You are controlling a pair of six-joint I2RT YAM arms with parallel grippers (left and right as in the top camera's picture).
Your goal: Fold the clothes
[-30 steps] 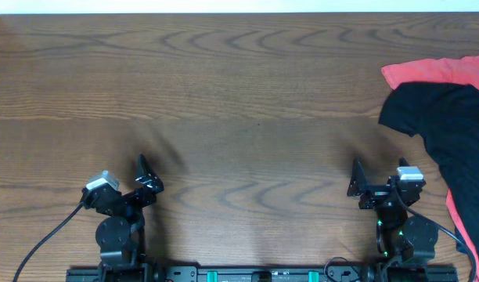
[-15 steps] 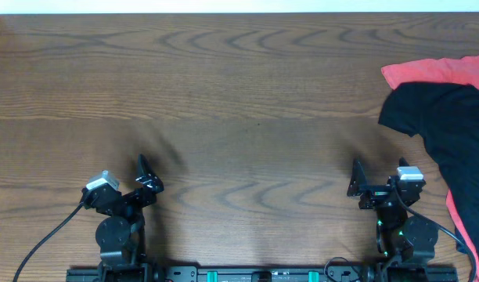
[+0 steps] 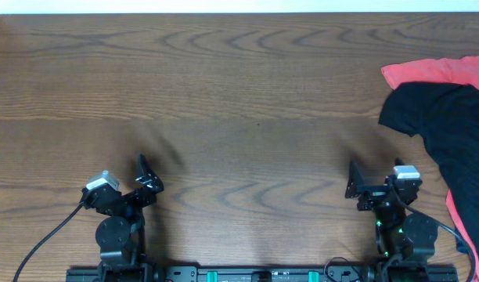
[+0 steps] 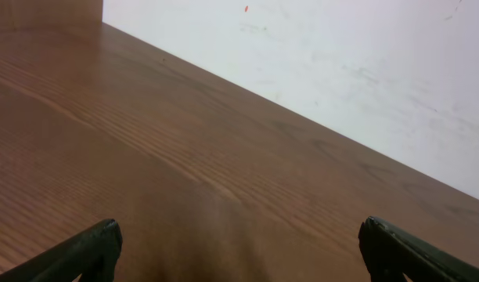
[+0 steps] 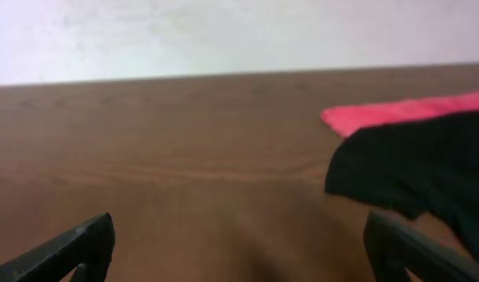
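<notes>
The far end of the black garment (image 3: 426, 112) (image 5: 421, 175) is close to the red garment's exposed edge. My right gripper goes there next and closes on it.
A black garment (image 3: 451, 133) lies crumpled at the table's right edge, on top of a red garment (image 3: 435, 71) whose edge shows behind it and along its left side near the front. In the right wrist view the black garment (image 5: 415, 168) and the red garment (image 5: 396, 112) lie ahead to the right. My left gripper (image 3: 148, 178) is open and empty near the front left, its fingertips wide apart in the left wrist view (image 4: 239, 243). My right gripper (image 3: 355, 182) is open and empty near the front right, left of the clothes; it also shows in the right wrist view (image 5: 239, 243).
The brown wooden table (image 3: 239, 102) spreads across the overhead view. A white wall (image 4: 341, 63) stands behind its far edge. A black cable (image 3: 44, 239) runs from the left arm's wrist to the front left.
The right gripper has turned slightly to the left. The left arm and the clothes have not moved.
</notes>
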